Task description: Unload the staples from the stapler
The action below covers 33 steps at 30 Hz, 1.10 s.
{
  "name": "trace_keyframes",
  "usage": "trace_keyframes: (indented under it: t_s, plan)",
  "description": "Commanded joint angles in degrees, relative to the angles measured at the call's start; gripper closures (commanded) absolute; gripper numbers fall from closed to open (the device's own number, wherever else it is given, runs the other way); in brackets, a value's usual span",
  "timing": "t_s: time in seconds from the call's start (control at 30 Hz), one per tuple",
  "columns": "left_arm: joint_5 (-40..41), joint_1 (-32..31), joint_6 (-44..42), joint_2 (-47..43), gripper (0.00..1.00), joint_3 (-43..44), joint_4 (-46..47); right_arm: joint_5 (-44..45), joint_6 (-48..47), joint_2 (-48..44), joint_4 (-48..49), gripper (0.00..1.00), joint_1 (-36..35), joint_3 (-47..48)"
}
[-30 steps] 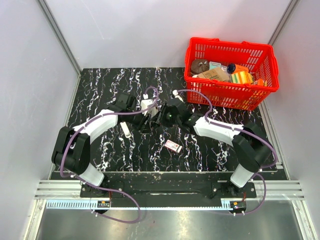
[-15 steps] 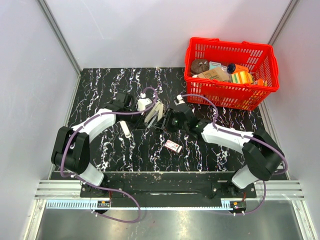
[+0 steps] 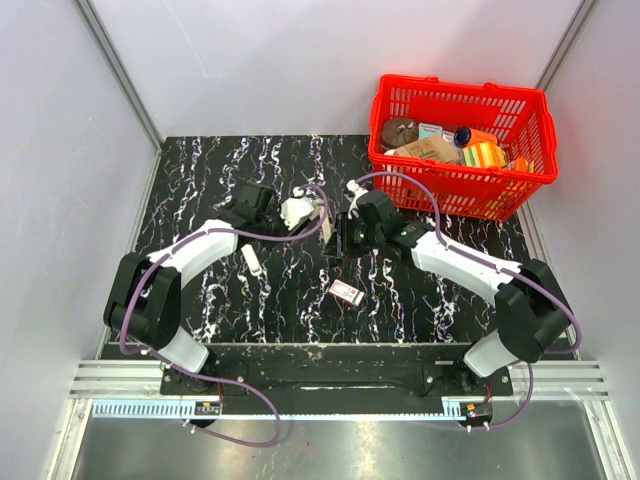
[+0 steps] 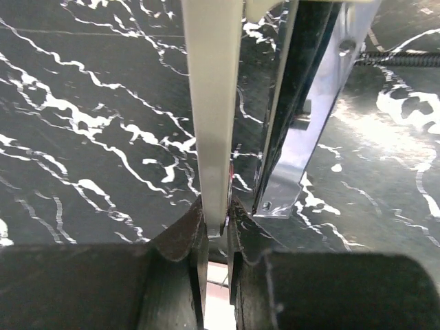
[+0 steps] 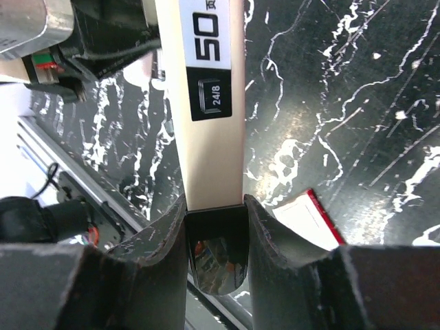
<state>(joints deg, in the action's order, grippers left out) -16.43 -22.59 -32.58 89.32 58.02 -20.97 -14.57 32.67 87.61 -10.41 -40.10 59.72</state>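
Next, my right gripper releases the stapler on the black marble (image 3: 332,227) (image 5: 385,41) behind the small red-and-white box.
The stapler (image 3: 323,218) is held off the table between both grippers, hinged open. My left gripper (image 3: 311,213) is shut on its thin light-grey arm (image 4: 213,103), seen edge-on between the fingertips (image 4: 214,221). The shiny dark metal part (image 4: 302,110) splays out to the right of that arm. My right gripper (image 3: 339,236) is shut on the cream top arm (image 5: 206,82) marked "50" and "24/8", gripping it at its black end cap (image 5: 216,240). No staples show.
A slim white bar (image 3: 252,262) lies on the black marble table (image 3: 220,170) left of the grippers. A small red-and-white box (image 3: 347,292) lies nearer the front, also in the right wrist view (image 5: 309,220). A red basket (image 3: 455,190) with several items stands at the back right.
The right gripper has shifted a little to the right, away from the left gripper. The stapler has swung open between them, and the right arm's elbow has moved right.
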Motion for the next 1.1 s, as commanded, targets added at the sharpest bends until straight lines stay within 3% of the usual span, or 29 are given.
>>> trace_keyframes:
  t_s: [0.0,0.3,0.57,0.67,0.87,1.07]
  plan:
    - [15.00,-1.49,-8.45,-2.48,1.00,-2.29,8.66,2.70,-8.67,-0.60,-8.65,1.00,1.95,1.71]
    - [27.75,-7.81,-18.39,-4.15,1.00,-13.18,20.79,3.32,-10.51,-1.30,-9.01,1.00,5.38,-0.31]
    - [34.35,-13.26,-24.37,-4.15,1.00,-19.08,32.11,3.32,-10.96,0.01,-8.13,1.00,5.64,1.27]
    - [34.62,-14.41,-23.51,-4.24,1.00,-19.00,31.35,3.49,-10.78,0.27,-7.78,1.00,5.64,1.97]
    - [25.77,-14.41,-8.41,-5.64,1.00,-8.12,14.24,3.32,-9.03,0.80,-5.15,1.00,5.64,4.78]
    - [4.25,-14.33,4.79,-8.81,0.82,0.42,-1.60,5.86,-4.73,2.82,-1.20,1.00,5.64,11.63]
